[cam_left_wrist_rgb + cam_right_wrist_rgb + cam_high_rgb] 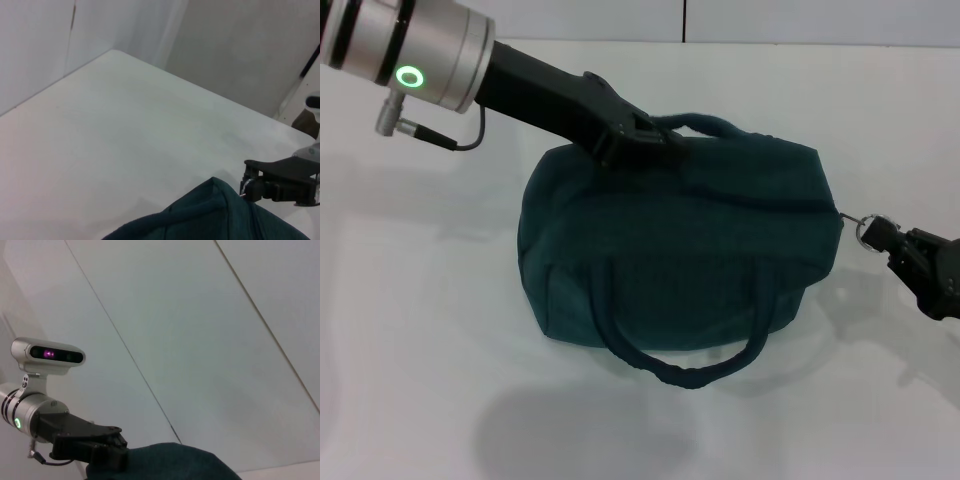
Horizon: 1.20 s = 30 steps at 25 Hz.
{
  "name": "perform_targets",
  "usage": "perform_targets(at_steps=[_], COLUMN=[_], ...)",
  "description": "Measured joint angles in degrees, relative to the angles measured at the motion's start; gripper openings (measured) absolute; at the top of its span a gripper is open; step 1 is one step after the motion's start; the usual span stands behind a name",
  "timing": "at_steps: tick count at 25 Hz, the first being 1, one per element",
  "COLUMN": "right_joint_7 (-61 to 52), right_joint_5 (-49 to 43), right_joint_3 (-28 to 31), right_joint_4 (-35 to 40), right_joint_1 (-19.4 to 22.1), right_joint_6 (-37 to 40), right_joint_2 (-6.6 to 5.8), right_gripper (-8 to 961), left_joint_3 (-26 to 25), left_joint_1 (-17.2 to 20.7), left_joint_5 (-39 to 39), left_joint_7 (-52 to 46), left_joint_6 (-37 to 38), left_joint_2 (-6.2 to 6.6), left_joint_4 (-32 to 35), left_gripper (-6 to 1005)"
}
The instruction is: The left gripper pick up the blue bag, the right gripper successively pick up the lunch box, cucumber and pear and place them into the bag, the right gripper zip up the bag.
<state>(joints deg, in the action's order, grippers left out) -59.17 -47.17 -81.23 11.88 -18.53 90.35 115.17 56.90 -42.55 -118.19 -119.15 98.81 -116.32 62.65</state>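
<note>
Next, I open my right gripper and let go of the silver zipper pull ring there against the blue bag's end corner (846, 228).
The blue bag (680, 260) stands on the white table, its top closed, with one loop handle hanging down its near side. My left gripper (642, 142) is on the bag's top at the far handle's base and looks shut on the fabric there. It shows in the right wrist view as the left gripper (117, 452) pressed on the bag (180, 462). At the bag's right end my right gripper (881, 236) is shut on the silver zipper pull ring (867, 227). The left wrist view shows the right gripper (248, 187) beside the bag's corner (215, 212). The lunch box, cucumber and pear are hidden.
The white table (420, 300) spreads around the bag, with a pale wall behind it. The bag's near handle (680, 372) droops onto the table in front. The robot's left wrist camera (48, 354) appears in the right wrist view above the left arm.
</note>
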Motion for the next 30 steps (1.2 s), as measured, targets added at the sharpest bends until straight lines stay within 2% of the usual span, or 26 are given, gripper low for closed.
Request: perform_targets(at_steps=[5,9,16,30], right_joint_7=[0.24,1.07,1.67,1.55], right_joint_5=[0.10,0.09,0.02,-0.56], right_joint_3=[0.57,0.72,0.64,0.26], right_joint_4=[0.01,-0.33,-0.68,-0.49], right_joint_1=[0.36,0.48,-0.03,-1.55], right_joint_6=[-0.08,-0.74,-4.35,-8.64], right_joint_2=[-0.02,-0.03,0.03,0.14], right_gripper=[14,14,14,14], left_joint_3=[-0.50,-0.52,-1.21,-2.68], left_joint_1=[0.27,0.56,1.09,1.19], left_joint_5=[0.22,0.31,1.28,1.57], left_joint_7=[-0.18,-0.29,-0.34,0.02], left_joint_6=[0.27,0.37,2.04,2.62], left_joint_2=[0.16,0.75,1.68,1.83], left_joint_4=[0.02,0.02,0.02,-0.43], left_gripper=[95,56,45,51])
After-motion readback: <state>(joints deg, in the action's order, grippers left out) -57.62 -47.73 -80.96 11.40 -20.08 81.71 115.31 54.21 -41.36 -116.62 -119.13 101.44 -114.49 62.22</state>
